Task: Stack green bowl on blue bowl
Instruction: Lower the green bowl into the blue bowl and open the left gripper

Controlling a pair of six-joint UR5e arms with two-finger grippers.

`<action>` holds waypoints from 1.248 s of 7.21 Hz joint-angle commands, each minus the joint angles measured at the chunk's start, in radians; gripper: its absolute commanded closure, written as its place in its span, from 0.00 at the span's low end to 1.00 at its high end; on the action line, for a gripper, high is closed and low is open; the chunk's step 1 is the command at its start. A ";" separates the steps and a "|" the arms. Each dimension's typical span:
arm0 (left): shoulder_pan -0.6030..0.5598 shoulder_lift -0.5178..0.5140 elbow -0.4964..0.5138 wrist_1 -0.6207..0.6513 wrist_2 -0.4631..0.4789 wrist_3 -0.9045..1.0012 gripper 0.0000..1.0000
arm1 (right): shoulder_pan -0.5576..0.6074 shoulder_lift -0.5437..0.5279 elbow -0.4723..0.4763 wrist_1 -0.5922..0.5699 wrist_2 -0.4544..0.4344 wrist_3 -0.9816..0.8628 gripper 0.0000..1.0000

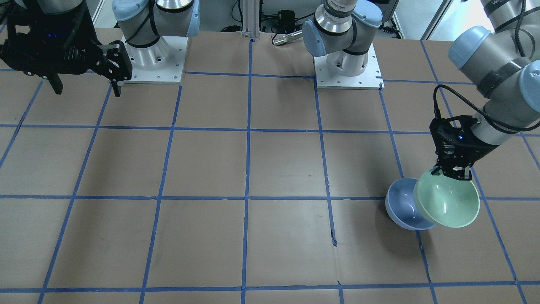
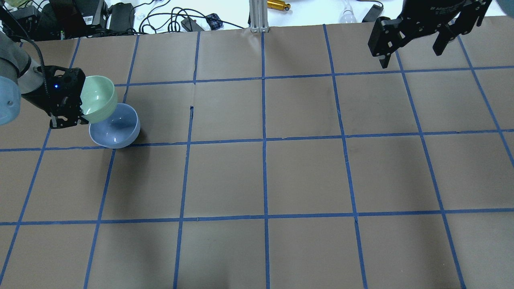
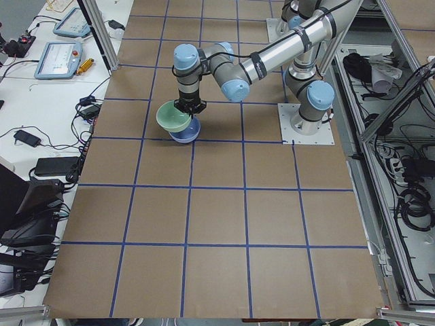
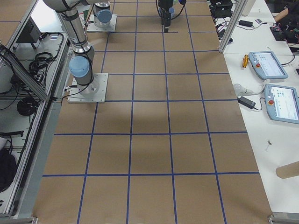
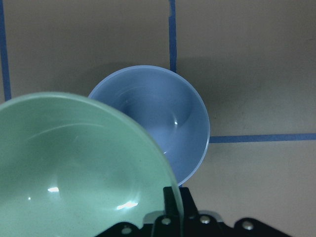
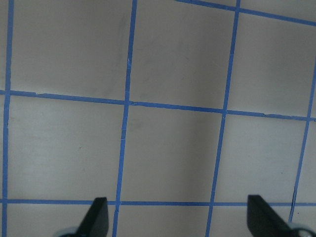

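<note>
The green bowl will go down inside the open hollow of the blue bowl [image 1: 415, 203] [image 5: 149, 126] from my left gripper.
The green bowl [image 1: 448, 202] is held off the table by its rim in my left gripper [image 1: 453, 174], which is shut on it. It hangs tilted, partly over the blue bowl [image 1: 404, 204], which sits upright on the table. In the overhead view the green bowl [image 2: 97, 98] overlaps the far-left edge of the blue bowl [image 2: 115, 126], with the left gripper [image 2: 68, 116] beside them. The left wrist view shows the green bowl [image 5: 74, 173] in front of the blue bowl [image 5: 158, 118]. My right gripper [image 2: 411, 44] is open and empty, high above the far right of the table.
The table is brown paper with a blue tape grid [image 2: 264, 140]. The arm bases [image 1: 348, 67] stand at the robot's edge. Cables and adapters [image 2: 176, 20] lie beyond the far edge. Control tablets [image 4: 268, 65] rest on a side bench.
</note>
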State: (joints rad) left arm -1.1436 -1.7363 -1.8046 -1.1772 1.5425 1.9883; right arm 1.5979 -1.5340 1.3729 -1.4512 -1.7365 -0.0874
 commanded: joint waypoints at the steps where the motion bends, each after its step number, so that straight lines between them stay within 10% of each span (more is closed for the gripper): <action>1: -0.002 0.015 -0.103 0.109 -0.004 -0.014 1.00 | 0.000 0.000 0.000 0.000 0.000 0.000 0.00; 7: -0.002 -0.002 -0.136 0.123 -0.005 -0.017 1.00 | 0.000 0.000 0.000 0.000 0.000 0.000 0.00; 8: -0.002 -0.008 -0.136 0.134 -0.005 -0.017 0.20 | 0.000 0.000 0.000 0.000 0.000 0.000 0.00; 9: -0.002 -0.011 -0.136 0.134 -0.002 -0.026 0.00 | -0.001 0.000 0.000 0.000 0.000 0.000 0.00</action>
State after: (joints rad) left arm -1.1460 -1.7417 -1.9402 -1.0471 1.5375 1.9691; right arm 1.5982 -1.5340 1.3729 -1.4511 -1.7365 -0.0874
